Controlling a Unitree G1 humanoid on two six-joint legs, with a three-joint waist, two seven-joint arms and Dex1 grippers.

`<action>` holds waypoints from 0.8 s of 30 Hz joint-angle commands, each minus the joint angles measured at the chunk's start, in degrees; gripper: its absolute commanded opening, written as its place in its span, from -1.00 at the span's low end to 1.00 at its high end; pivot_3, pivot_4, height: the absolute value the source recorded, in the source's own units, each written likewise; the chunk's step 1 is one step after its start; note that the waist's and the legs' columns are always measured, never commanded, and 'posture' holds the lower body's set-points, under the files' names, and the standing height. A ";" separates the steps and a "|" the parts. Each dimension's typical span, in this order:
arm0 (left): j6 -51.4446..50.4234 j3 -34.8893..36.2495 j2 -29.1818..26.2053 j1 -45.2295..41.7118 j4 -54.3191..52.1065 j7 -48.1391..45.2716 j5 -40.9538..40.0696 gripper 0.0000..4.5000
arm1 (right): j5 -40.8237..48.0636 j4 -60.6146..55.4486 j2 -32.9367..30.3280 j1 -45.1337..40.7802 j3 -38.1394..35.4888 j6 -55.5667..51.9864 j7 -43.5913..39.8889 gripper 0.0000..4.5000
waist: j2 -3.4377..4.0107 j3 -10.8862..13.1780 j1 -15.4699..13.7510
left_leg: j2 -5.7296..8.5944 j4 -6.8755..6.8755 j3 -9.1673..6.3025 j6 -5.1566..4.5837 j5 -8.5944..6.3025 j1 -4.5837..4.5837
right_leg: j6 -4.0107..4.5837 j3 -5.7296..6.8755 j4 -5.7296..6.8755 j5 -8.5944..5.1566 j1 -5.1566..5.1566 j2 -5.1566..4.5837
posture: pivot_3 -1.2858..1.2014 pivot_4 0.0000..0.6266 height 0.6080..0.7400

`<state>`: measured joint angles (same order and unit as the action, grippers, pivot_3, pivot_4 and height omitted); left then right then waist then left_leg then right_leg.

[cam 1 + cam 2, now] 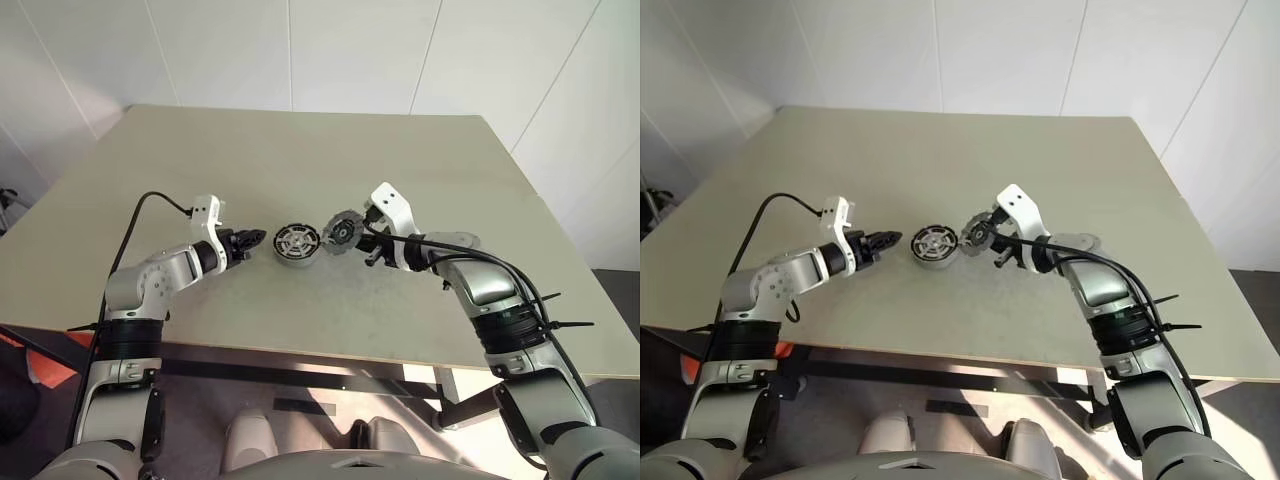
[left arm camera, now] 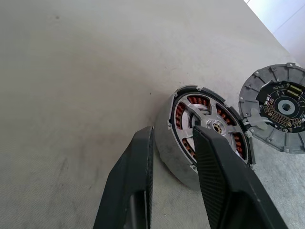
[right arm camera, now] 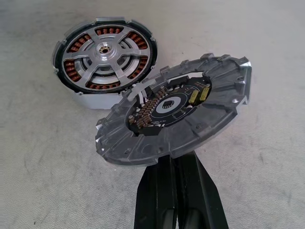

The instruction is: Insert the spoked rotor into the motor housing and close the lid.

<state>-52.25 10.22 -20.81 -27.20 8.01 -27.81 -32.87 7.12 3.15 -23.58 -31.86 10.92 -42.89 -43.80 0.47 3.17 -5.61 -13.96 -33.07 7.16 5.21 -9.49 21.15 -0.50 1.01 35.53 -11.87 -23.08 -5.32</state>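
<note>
Next, I should tip the lid over with my right gripper so it lies flat over the spoked rotor (image 1: 296,241) (image 3: 105,52), with the lid's rim on the motor housing's rim.
The motor housing (image 1: 298,243) stands on the table's middle, a squat silver puck with copper windings. The spoked rotor (image 3: 105,50) sits inside it, silver hub up. Just right of the housing, the lid (image 1: 342,232) hangs tilted above the table. Its inner face with a dark circuit board (image 3: 167,107) is turned towards the wrist camera. My right gripper (image 3: 174,155) is shut on the lid's rim. My left gripper (image 1: 260,238) points at the housing's left side from close by. Its fingers (image 2: 138,171) stand a little apart with nothing between them.
The beige table (image 1: 300,150) stretches bare behind the parts to a white wall. Its front edge (image 1: 330,362) runs just below both forearms. A black cable (image 1: 150,200) loops from the left wrist.
</note>
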 commanded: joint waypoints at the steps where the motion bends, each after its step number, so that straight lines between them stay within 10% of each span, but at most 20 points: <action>1: 0.76 1.49 -0.41 -0.20 -2.42 0.22 -0.48 -0.39 | 1.93 -3.95 1.41 -2.26 0.37 0.11 -0.61 -0.96 | 0.00 0.00 0.17 | 0.00 0.00 0.00 0.00 0.00 0.00 | 0.00 -0.01 0.00 0.00 -0.01 0.01 | 0.03 -1.00 1.00; 24: 0.20 0.49 1.40 0.75 -3.89 1.75 0.08 -0.39 | -2.92 12.68 13.46 -6.47 5.73 10.05 4.61 -0.96 | 0.00 0.00 0.23 | -0.01 0.05 0.00 0.02 0.01 -0.02 | 0.00 0.00 -0.01 0.00 -0.02 0.02 | 0.03 -1.00 1.00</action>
<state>-52.43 9.55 -18.76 -25.62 5.84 -26.00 -32.47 4.48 15.32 -10.88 -38.47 15.96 -33.55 -39.56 0.47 3.17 -5.38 -13.97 -33.02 7.16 5.23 -9.48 21.14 -0.50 1.01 35.52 -11.87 -23.10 -5.30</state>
